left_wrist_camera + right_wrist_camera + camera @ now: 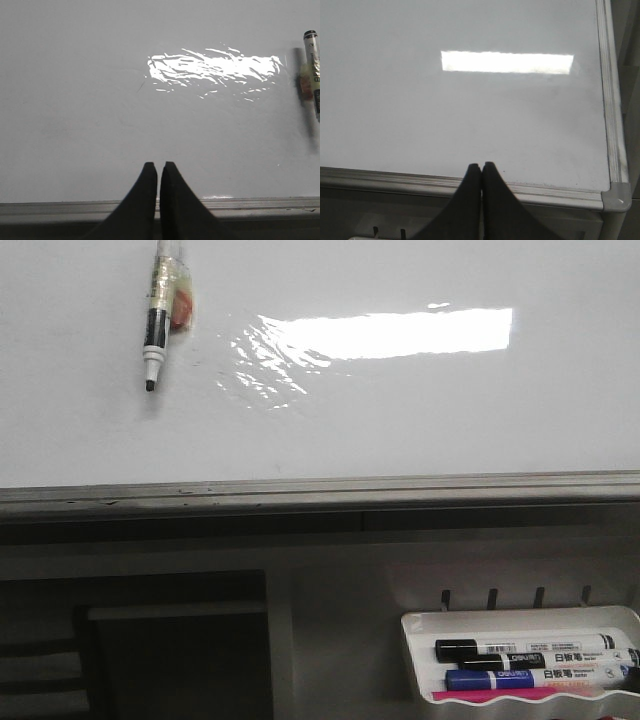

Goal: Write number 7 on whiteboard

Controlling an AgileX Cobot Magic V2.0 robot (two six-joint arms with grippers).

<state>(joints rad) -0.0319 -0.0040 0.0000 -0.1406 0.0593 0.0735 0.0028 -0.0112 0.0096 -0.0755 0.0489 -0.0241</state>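
Note:
Next, my left gripper will go to the marker pen on the whiteboard and close on its black band (157, 328) (317, 102), close to the writing tip.
The whiteboard (420, 430) stands upright, glossy white with a grey metal rim and a bright glare strip. No number 7 shows on it; its surface is blank. A slim black-and-white marker pen (156, 325) lies uncapped on the board at the far left, tip toward me; it also shows in the left wrist view (312, 65). My left gripper (159, 165) is shut and empty over the board's near rim (75, 206). My right gripper (481, 165) is shut and empty over the near rim by the board's right corner (616, 196). Neither gripper shows in the front view.
A small white plastic tray (418, 632) hangs below the board's near edge at the right and holds black, blue and pink markers (530, 665). A dark opening (170, 660) lies below the board at the left.

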